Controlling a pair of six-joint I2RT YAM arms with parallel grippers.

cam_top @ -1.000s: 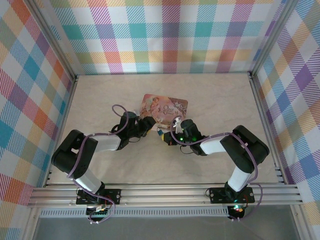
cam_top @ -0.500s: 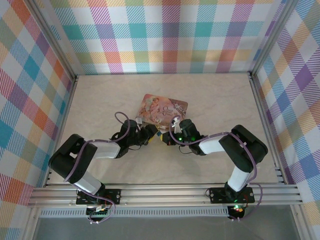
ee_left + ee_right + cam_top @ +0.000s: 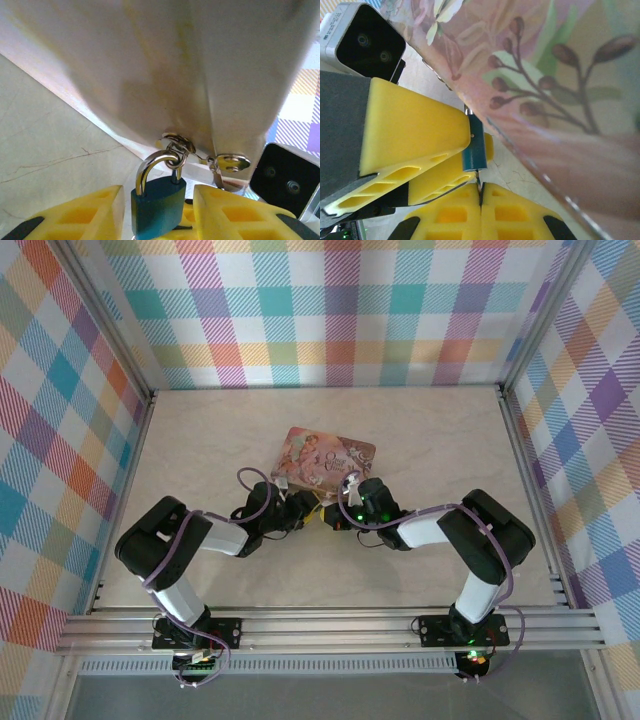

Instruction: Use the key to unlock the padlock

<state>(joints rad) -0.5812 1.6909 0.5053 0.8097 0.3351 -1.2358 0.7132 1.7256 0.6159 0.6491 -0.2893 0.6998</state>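
The wrist of the robot's right gripper leans close over the tin's near edge, so next the gripper should open, back off, and take the key (image 3: 479,178) from the front with the wrist turned clear.
The small blue padlock (image 3: 159,207) hangs by its silvery shackle (image 3: 148,167) from the hasp (image 3: 177,142) of the pink tin (image 3: 200,65). My left gripper (image 3: 157,192) straddles the padlock body, and a narrow gap shows at each yellow finger (image 3: 90,210). In the right wrist view the padlock (image 3: 474,147) sits between the left gripper's fingers (image 3: 415,125). My right gripper (image 3: 481,192) is shut on the key (image 3: 478,182), whose thin blade reaches up to the padlock's underside. From above, both grippers (image 3: 300,512) (image 3: 336,516) meet at the tin's near edge.
The pink pictured tin (image 3: 325,455) lies mid-table just beyond both grippers, and its side wall (image 3: 545,75) rises close by the fingers. A silvery latch piece (image 3: 231,162) hangs next to the hasp. Plaid walls enclose the table (image 3: 430,430).
My left gripper has slid in toward the tin's near edge and its jaws have narrowed around the padlock. The right gripper has stayed put, shut on the key.
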